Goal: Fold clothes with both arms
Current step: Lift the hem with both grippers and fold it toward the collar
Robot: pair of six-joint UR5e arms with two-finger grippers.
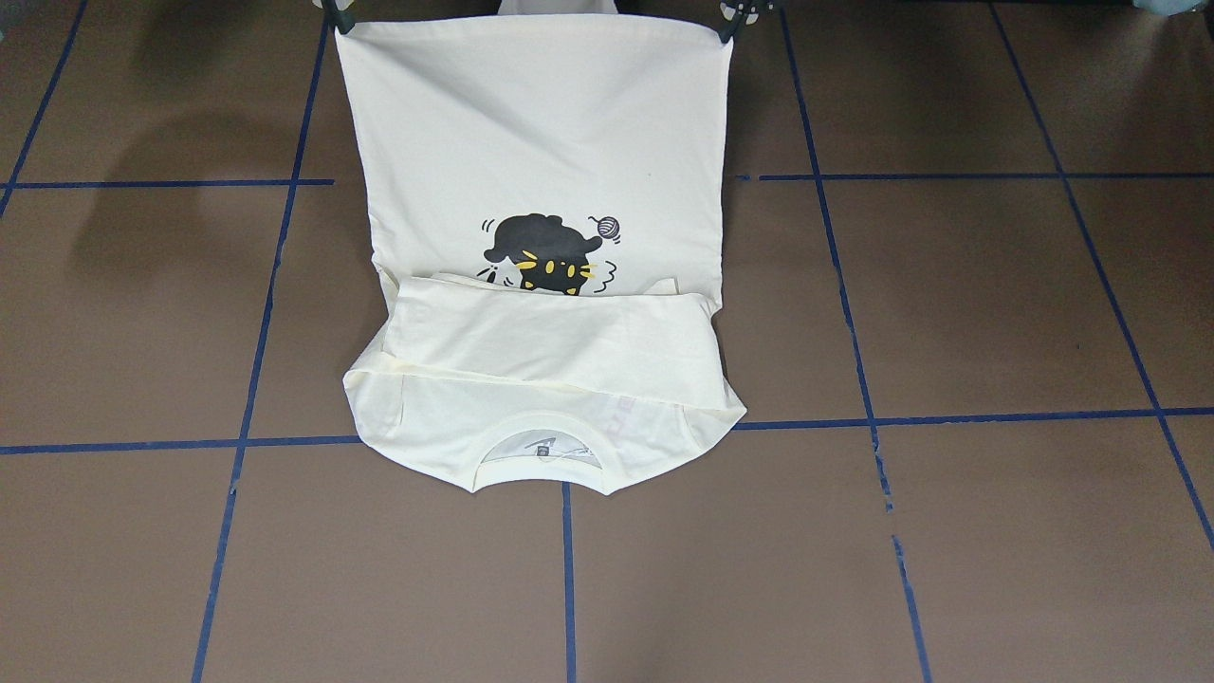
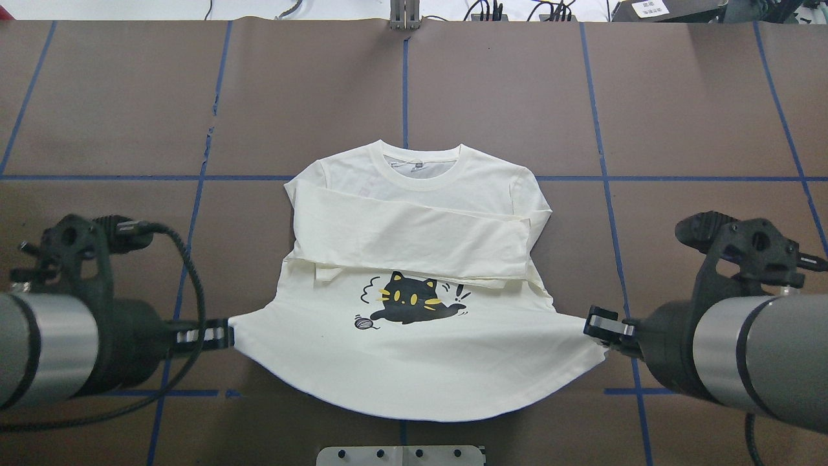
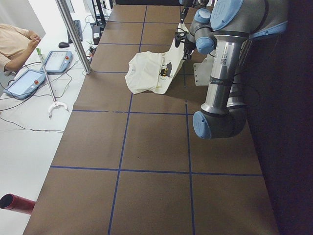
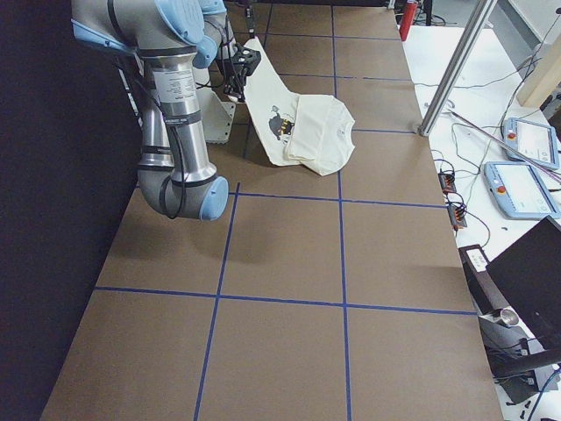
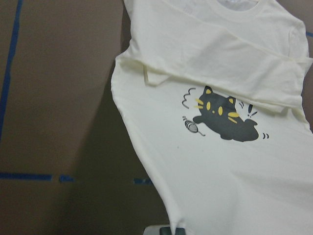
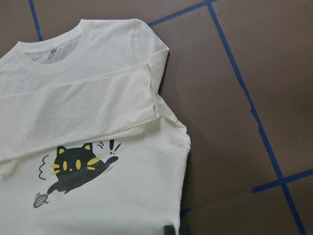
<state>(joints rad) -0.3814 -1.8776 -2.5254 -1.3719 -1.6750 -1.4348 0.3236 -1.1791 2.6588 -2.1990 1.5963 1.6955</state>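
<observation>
Next, I let go of the hem corner with my left gripper on the shirt's outer shoulder tip (image 1: pixel 740 406) beside the blue tape line.
The cream-white shirt (image 2: pixel 414 259) lies front up in the middle of the table, collar (image 2: pixel 418 169) away from the robot. Both sleeves (image 2: pixel 414 236) are folded across the chest, just above the black cat print (image 2: pixel 414 303). My left gripper (image 2: pixel 223 335) is shut on the hem's left corner. My right gripper (image 2: pixel 598 327) is shut on the hem's right corner. The hem is held up off the table and stretched between them. In the front-facing view the lifted hem (image 1: pixel 531 33) spans from the right gripper (image 1: pixel 340 21) to the left gripper (image 1: pixel 728 28). The lettering is hidden.
The brown table (image 2: pixel 679 97) has blue tape lines (image 2: pixel 406 84). The white base plate (image 2: pixel 401 455) sits at the near edge below the hem. Beyond the far side stand a metal pole (image 3: pixel 73 34), teach pendants (image 3: pixel 27 81) and an operator (image 3: pixel 14 44).
</observation>
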